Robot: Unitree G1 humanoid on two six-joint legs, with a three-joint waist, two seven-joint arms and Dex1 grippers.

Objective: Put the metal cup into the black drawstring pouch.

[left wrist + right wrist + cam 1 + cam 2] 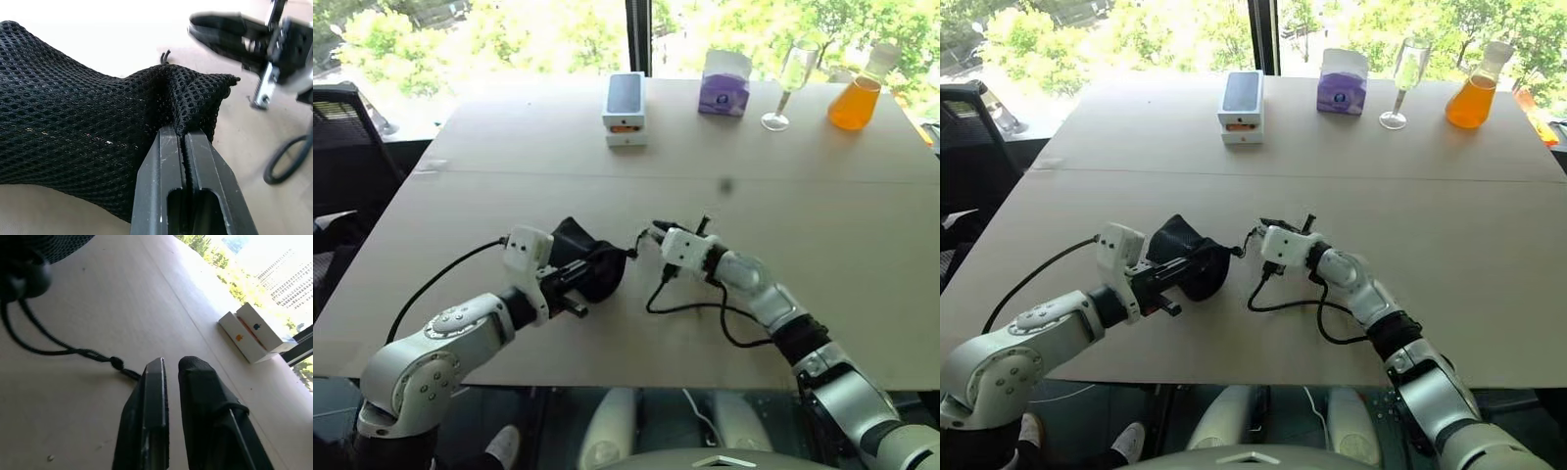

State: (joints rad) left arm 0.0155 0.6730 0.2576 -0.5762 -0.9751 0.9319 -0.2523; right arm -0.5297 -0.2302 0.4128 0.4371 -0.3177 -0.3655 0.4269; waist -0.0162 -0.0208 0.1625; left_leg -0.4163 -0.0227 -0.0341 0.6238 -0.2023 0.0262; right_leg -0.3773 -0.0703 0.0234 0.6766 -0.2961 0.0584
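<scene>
The end of the cord runs behind one finger of my right gripper, outside its narrow gap, so I will open that gripper and pinch the cord (117,363) close to its knot.
The black drawstring pouch (585,257) lies bunched on the table in front of me. My left gripper (185,131) is shut on a fold of its mesh fabric (73,122) at the pouch's near edge. The pouch's thin cord (58,350) trails over the table to a knot (116,363) and slips behind one finger of my right gripper (169,363). That gripper (656,231) hovers just right of the pouch, pointing at it, its fingers a narrow gap apart with nothing seen between them. The metal cup is hidden.
At the table's far edge stand two stacked white phone boxes (625,108), a purple tissue box (724,85), a clear wine glass (790,83) and a flask of orange liquid (855,103). A black cable (705,309) loops on the table under my right arm. A dark chair (342,147) stands left.
</scene>
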